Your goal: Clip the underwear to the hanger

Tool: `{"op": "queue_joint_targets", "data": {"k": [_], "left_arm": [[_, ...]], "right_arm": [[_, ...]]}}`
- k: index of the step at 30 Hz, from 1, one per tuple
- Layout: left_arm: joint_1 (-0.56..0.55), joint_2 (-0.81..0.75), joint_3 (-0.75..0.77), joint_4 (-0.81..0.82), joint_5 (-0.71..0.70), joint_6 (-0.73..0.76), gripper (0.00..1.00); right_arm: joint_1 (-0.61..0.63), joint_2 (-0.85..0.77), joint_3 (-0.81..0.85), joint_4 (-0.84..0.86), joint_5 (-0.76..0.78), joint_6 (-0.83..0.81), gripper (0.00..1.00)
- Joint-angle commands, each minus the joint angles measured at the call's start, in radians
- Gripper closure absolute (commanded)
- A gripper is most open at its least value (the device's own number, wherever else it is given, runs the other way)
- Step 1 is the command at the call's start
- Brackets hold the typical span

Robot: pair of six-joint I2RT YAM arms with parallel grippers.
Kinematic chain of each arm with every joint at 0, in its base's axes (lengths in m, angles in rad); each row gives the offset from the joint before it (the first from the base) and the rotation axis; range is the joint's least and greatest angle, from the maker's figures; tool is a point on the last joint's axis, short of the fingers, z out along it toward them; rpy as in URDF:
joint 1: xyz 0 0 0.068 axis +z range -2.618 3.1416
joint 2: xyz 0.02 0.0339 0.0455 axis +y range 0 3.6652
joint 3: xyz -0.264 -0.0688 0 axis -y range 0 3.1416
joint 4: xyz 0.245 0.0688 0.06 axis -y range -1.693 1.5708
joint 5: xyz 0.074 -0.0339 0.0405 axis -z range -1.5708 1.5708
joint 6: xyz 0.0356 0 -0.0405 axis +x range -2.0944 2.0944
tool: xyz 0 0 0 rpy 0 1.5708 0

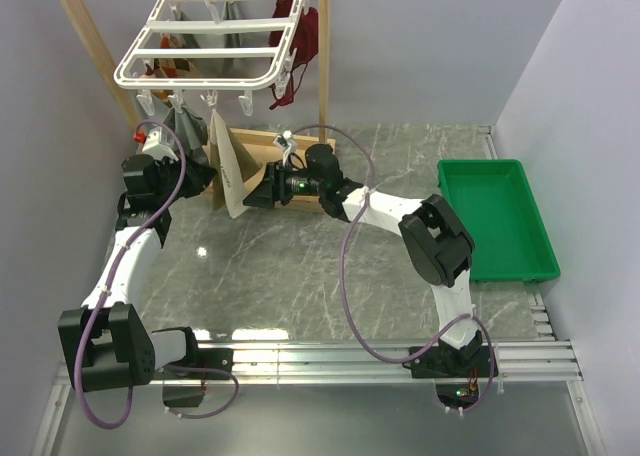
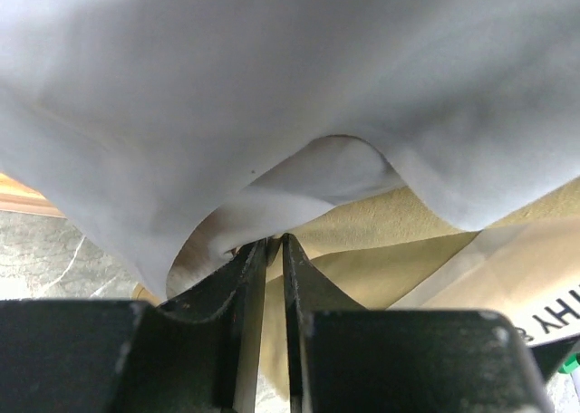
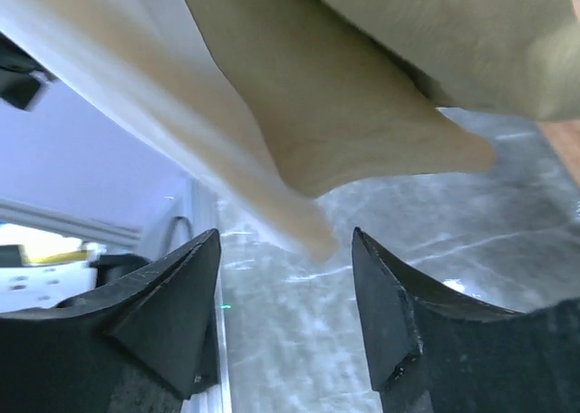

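The underwear's pale lower corner hangs loose above my right gripper's open fingers, so my right gripper needs to pinch that corner (image 3: 314,239) and pull it away from my left gripper.
The white grid hanger (image 1: 200,46) hangs from a wooden frame, its small clips dangling below. The tan underwear (image 1: 228,171) hangs stretched under those clips. From the left, my left gripper (image 1: 208,176) holds its edge. In the left wrist view the fingers (image 2: 275,241) stand almost together, pinching a thin fold of the tan underwear (image 2: 390,223) at their tips. My right gripper (image 1: 252,191) is at the cloth's right side and open. In the right wrist view a corner of the underwear (image 3: 362,114) droops above the gap between its fingers (image 3: 285,241), ungripped.
A grey garment (image 2: 272,69) hangs from the hanger over my left gripper. A dark red garment (image 1: 305,36) hangs at the hanger's far right. The wooden frame (image 1: 90,46) and its base (image 1: 265,141) stand behind. A green tray (image 1: 495,216) lies at the right.
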Motion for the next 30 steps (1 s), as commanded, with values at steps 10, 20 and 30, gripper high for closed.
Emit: {"op": "queue_joint_targets", "data": {"k": [10,20,30], "left_arm": [[0.002,-0.028,0.016,0.024,0.024,0.004,0.82],[0.002,-0.021,0.021,0.02,0.03,0.01,0.82],[0.002,-0.012,0.024,0.01,0.032,0.019,0.81]], "right_arm": [[-0.028,0.054,0.042,0.362,-0.149,0.369,0.69],[-0.04,0.06,0.044,0.24,-0.071,0.207,0.36],[-0.06,0.062,-0.021,0.257,-0.008,0.316,0.21]]}}
